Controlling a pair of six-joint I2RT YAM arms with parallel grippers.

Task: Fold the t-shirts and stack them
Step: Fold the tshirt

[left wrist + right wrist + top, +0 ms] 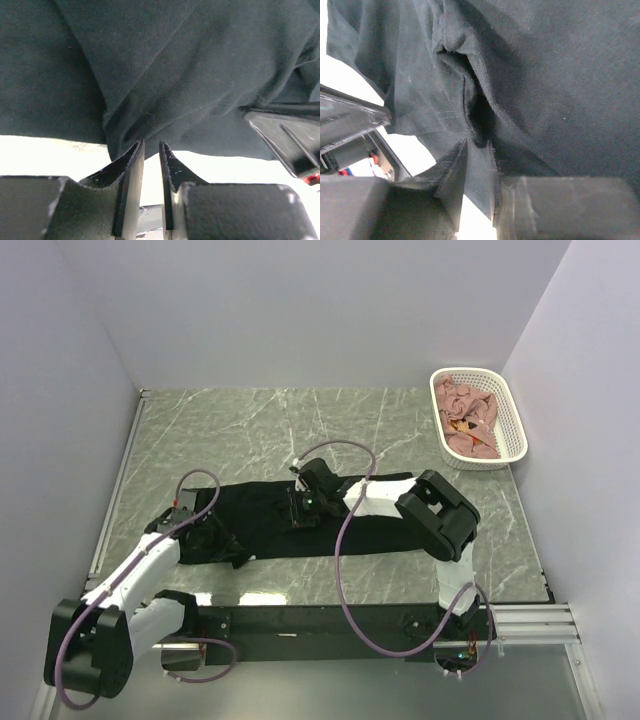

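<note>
The black t-shirt's folded corner sits next to the gap of my left gripper, so I need to open that gripper, grab that corner [116, 145] and pull it toward the table's near edge.
The black t-shirt [262, 512] lies spread in a long band across the middle of the table. My left gripper [205, 530] is down at its left end. In the left wrist view its jaws [150, 144] stand a narrow gap apart, and a folded edge of the shirt [190, 75] sits right at their tips. My right gripper [303, 508] rests on the shirt's middle. Its jaws [479, 142] are also slightly apart, with a flap of the black cloth [560, 75] lying in the gap. Pink t-shirts [468, 415] are bunched in the basket.
The white lattice basket [521, 436] stands at the back right by the wall. Bare marble table [300, 430] stretches behind the shirt. White walls close the left, back and right sides. The arms' mounting rail [520, 618] runs along the near edge.
</note>
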